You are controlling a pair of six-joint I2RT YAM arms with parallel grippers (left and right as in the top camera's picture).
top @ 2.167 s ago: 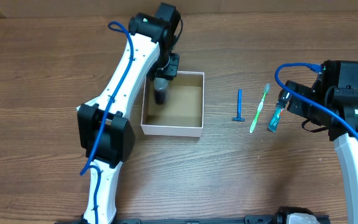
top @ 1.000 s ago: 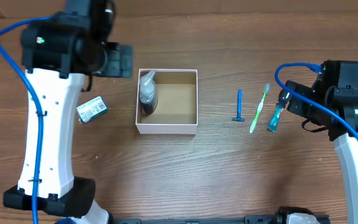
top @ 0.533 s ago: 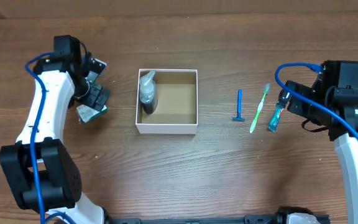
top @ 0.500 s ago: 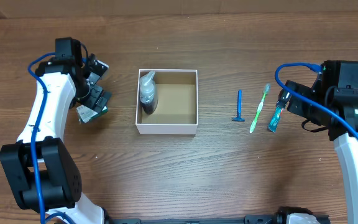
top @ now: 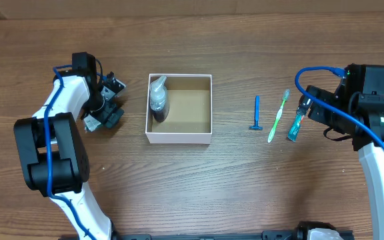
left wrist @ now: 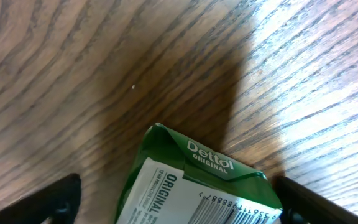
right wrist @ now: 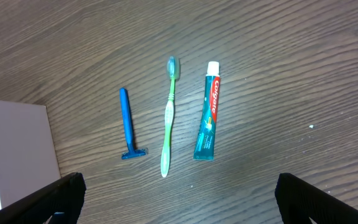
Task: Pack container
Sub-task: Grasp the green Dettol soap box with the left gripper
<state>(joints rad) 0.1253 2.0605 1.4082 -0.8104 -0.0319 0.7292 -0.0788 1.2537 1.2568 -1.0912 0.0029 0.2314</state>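
Next, I close my right gripper on the handle (top: 257, 114) (right wrist: 128, 127) of the blue razor, which is lying between the container and the green toothbrush.
The container (top: 205, 109), a white square box with a brown inside, stands left of centre with a dark bottle (top: 157, 100) upright by its left wall. To its left lies a green-and-white soap packet (top: 93, 123). My left gripper (top: 104, 112) is low over it. In the left wrist view the soap packet (left wrist: 197, 186) lies between the black fingers (left wrist: 55, 199) of my left gripper (left wrist: 179, 208), which is open with a gap at the left finger. My right gripper (top: 307, 107) hangs open and empty over the toothpaste (top: 295, 127).
Right of the container lie a blue razor (top: 257, 113), a green toothbrush (top: 279, 117) and the toothpaste, side by side. The right wrist view shows the razor (right wrist: 127, 124), toothbrush (right wrist: 168, 118), toothpaste (right wrist: 206, 112) and the container's corner (right wrist: 11, 155).
My left arm left the bottle in the container, swung left and dropped over the soap packet. The right arm has not moved.
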